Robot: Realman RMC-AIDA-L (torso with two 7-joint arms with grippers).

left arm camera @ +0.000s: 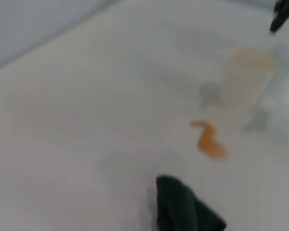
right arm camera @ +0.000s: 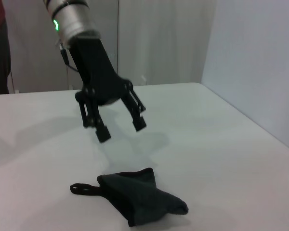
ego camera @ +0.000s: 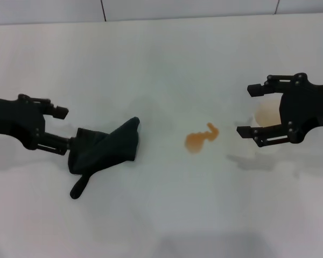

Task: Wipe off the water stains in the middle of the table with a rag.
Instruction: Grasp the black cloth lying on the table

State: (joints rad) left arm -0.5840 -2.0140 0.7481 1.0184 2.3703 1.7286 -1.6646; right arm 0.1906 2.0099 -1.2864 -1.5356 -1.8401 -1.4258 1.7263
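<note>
My left gripper is going to close on the middle of the dark rag (ego camera: 103, 143), between the rag's narrow tail and its corner nearest the stains.
The orange-brown water stains (ego camera: 201, 138) lie in the middle of the white table (ego camera: 161, 64), and also show in the left wrist view (left arm camera: 209, 142). The dark rag (ego camera: 105, 148) lies crumpled on the table left of the stain, its narrow tail pointing toward me. My left gripper (ego camera: 66, 128) is open and empty at the rag's left edge. In the right wrist view the left gripper (right arm camera: 120, 129) hangs a little above the table behind the rag (right arm camera: 139, 197). My right gripper (ego camera: 245, 110) is open, right of the stain.
A cup (ego camera: 266, 114) with orange-tinted contents stands on the table below my right gripper, just right of the stain. It also shows in the left wrist view (left arm camera: 248, 77). A wall runs along the table's far edge.
</note>
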